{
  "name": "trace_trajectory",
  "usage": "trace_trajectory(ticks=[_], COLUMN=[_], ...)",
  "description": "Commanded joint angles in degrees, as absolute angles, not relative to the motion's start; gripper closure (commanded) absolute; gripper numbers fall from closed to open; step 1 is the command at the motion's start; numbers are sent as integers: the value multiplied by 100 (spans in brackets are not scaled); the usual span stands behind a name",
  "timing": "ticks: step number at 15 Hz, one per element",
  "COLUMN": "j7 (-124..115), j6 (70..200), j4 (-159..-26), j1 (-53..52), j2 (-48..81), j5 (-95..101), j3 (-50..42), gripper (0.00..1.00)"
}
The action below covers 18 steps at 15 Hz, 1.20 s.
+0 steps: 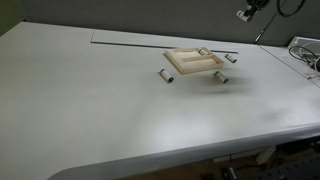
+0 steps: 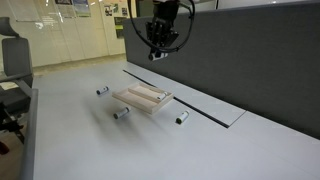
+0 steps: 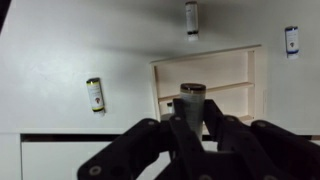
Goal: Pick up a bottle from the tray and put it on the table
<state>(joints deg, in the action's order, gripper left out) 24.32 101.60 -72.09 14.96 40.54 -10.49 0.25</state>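
My gripper is to set down the small white bottle. It will let go of it on the bare table [image 1: 241,73] [image 3: 127,39] beside the loose bottles, toward the cables.
My gripper [image 3: 193,125] is shut on a small pale bottle with a dark cap [image 3: 193,103], held high above the table. It also shows in both exterior views [image 2: 157,47] [image 1: 245,13]. The pale wooden tray [image 3: 203,62] lies below, just ahead of the held bottle, and also shows in both exterior views [image 2: 150,101] [image 1: 181,67]. The off-white table [image 2: 90,140] carries it. Three more bottles lie on the table around the tray [image 3: 94,95] [image 3: 191,18] [image 3: 291,40].
The loose bottles also show in an exterior view [image 2: 102,90] [image 2: 122,113] [image 2: 182,117]. A thin dark seam [image 2: 200,105] runs along the table behind the tray, with a dark partition wall [image 2: 250,60] beyond. Cables [image 1: 305,50] lie at one table end.
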Motion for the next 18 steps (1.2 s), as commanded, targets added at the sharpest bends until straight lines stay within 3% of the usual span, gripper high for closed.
trace_trajectory(ticks=[1,11,12,18], j7=[2458,2471,2471,2660], j6=[10145,10160,10160,11385], j4=[-7303,-7270,-7270,-8178], j1=[1536,1514,1513,1524], j2=[4006,4051,4052,4075], j5=[-1037,-1035,-1035,-777], j3=[35,51,51,-55], gripper=[74,74,93,93])
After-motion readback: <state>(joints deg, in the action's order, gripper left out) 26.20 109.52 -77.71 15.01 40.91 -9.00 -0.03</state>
